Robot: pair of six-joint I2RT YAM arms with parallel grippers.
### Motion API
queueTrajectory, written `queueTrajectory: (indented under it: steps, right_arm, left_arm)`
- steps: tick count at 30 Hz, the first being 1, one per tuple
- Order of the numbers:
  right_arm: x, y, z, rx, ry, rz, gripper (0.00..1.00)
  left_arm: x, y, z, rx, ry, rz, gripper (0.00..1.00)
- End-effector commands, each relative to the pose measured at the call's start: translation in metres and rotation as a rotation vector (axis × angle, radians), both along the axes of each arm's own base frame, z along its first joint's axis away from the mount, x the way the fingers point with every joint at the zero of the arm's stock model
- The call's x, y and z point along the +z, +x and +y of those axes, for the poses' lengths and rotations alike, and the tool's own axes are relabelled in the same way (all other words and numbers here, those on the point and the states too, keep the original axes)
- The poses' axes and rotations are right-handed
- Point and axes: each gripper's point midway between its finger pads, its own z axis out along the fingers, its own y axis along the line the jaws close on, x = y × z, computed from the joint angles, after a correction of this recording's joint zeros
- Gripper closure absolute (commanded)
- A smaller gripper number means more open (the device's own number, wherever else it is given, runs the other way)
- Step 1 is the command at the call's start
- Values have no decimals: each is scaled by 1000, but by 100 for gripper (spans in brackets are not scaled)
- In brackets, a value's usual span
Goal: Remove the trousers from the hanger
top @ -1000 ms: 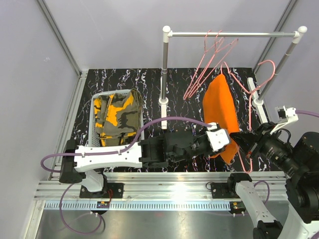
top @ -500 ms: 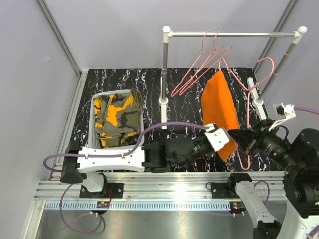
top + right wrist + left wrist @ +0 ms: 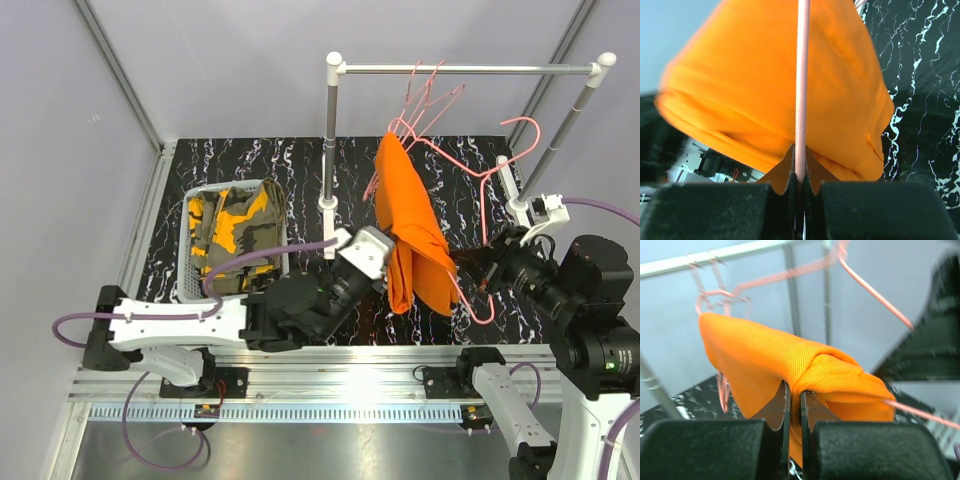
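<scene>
Next, my left gripper lets go of the orange trousers on top of the camouflage trousers (image 3: 232, 236) in the white basket.
The orange trousers (image 3: 410, 225) drape over a pink wire hanger (image 3: 455, 155) below the rack rail. My left gripper (image 3: 385, 258) is shut on a fold of the orange cloth (image 3: 790, 357), pinched between the jaws at the gripper's tip (image 3: 795, 392). My right gripper (image 3: 478, 275) is shut on the hanger's pink wire (image 3: 801, 75), which runs between its jaws (image 3: 800, 172) with the orange trousers (image 3: 740, 90) behind it. The camouflage trousers (image 3: 235, 232) lie in the white basket (image 3: 185, 255). The dark trousers are not in view.
The metal rack has a top rail (image 3: 500, 69), a left post (image 3: 330, 140) on a white foot and a right post (image 3: 560, 135). Other empty pink hangers (image 3: 432, 92) hang on the rail. Grey walls close in the black marbled table (image 3: 300, 170).
My left gripper has moved left and up, pulling the orange trousers leftward along the hanger. The hanger has swung and tilted, and my right gripper has shifted slightly with it.
</scene>
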Motion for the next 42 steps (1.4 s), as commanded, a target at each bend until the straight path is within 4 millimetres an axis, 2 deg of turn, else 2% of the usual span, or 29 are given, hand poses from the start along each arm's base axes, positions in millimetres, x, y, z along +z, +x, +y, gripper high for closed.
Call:
queueTrajectory:
  steps: [1,9,14,15,17,18,23,27,31,34,37,41,42]
  right_arm:
    - [26,20,-5,-15,-42,-169,100]
    - [10,25,-3,-2,-48,-130,100]
    - [3,27,-4,-3,-58,-113,100]
    - [3,27,-4,-4,-57,-109,100]
    - [2,27,-3,8,-52,-104,100]
    - [2,27,-2,10,-50,-102,100]
    - [9,17,18,135,15,-112,100]
    - [8,17,15,121,2,-112,100]
    - [7,19,9,83,-20,-116,100]
    - [14,17,9,78,-15,-142,100]
    - [22,14,7,63,-19,-168,100]
    - [29,11,6,59,-19,-187,100]
    - [29,11,6,60,-20,-189,100]
  left_arm:
    - [108,19,104,193,-446,17,100]
    - [146,30,180,372,-544,-10,100]
    - [167,29,221,402,-589,-39,100]
    - [172,27,234,398,-612,-40,100]
    - [177,25,244,376,-626,-46,100]
    - [181,24,257,370,-654,-46,100]
    - [192,18,268,331,-660,-92,100]
    - [200,20,282,374,-661,-100,100]
    - [201,25,297,446,-620,-92,100]
    - [194,32,305,546,-515,-103,100]
    - [174,47,317,715,-374,-90,100]
    - [144,71,341,921,-204,-75,100]
    - [140,72,353,949,-202,-64,100]
